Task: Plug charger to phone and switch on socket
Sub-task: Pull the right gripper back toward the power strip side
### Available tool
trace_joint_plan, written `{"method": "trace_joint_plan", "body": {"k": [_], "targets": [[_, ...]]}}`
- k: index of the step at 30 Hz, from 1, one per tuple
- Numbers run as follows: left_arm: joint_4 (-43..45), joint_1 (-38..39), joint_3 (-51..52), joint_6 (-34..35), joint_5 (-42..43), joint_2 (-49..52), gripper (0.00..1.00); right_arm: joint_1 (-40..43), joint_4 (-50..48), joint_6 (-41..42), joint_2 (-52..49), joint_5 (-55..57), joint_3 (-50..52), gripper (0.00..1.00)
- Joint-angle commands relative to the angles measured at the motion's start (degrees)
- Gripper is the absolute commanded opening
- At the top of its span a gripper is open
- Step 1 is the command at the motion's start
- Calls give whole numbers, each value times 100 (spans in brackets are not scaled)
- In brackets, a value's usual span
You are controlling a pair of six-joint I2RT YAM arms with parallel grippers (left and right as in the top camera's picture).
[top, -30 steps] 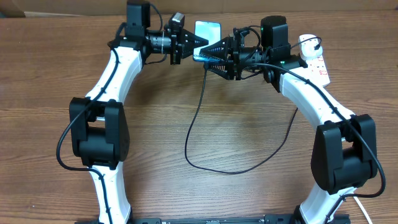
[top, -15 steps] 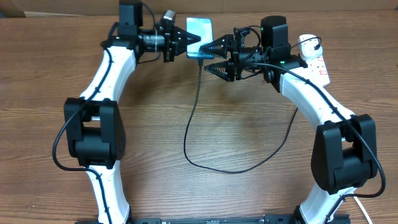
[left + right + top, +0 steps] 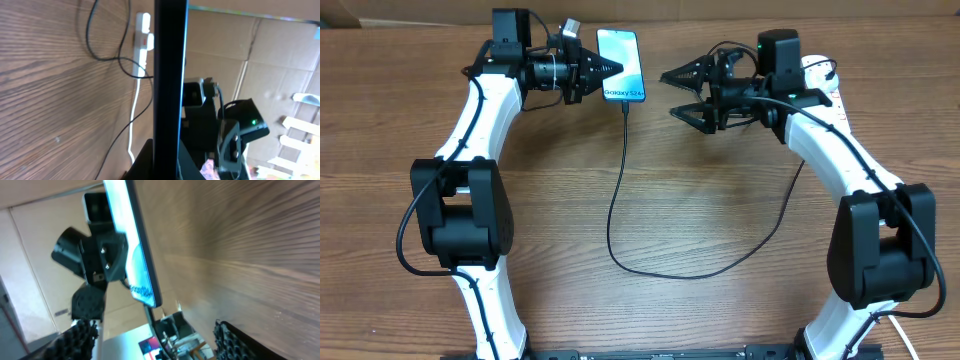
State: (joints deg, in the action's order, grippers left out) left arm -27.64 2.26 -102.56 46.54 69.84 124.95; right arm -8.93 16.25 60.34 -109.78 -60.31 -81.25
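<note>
Next, my left gripper lets go of the phone on the bare wooden table (image 3: 638, 119) between both grippers, behind the charger's loop. The phone is now held off the table.
The phone (image 3: 622, 65) is held off the table at the back, lit screen up, "Galaxy" text at its near end. My left gripper (image 3: 597, 72) is shut on its left edge. The charger (image 3: 617, 180), a thin black cable, hangs from the phone's near end, loops over the table and runs right towards the socket (image 3: 820, 72), which is mostly hidden behind my right arm. My right gripper (image 3: 670, 93) stands open, apart from the phone on its right, nothing between its fingers. The right wrist view shows the phone (image 3: 132, 240) with the plug (image 3: 150, 312) in its end. The left wrist view shows the phone (image 3: 170, 75) edge-on and the socket (image 3: 143, 35).
The socket's thick white cord (image 3: 132, 115) trails over the wooden table (image 3: 720, 200). Cardboard panels (image 3: 280, 60) stand behind the table. The charger's loop (image 3: 670, 272) lies between the two arms.
My right gripper has opened, let go of the charger's plug and drawn back to the right. My left gripper has carried the phone left, with the cable still hanging from it.
</note>
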Motion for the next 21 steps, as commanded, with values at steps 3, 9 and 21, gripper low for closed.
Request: {"method": "trace_joint_plan", "body": {"k": [3,9,21], "targets": [[-210,33,-76,-509,-109,-55,4,155,463,-697,133,374,-24,79],[-715,114,-74,-813,-527,-52,4,278,686,-835,133,372,-24,79],[-785,162,-74,-931,-903,131,4,686,1292,-1552,133,372,-24,78]]}}
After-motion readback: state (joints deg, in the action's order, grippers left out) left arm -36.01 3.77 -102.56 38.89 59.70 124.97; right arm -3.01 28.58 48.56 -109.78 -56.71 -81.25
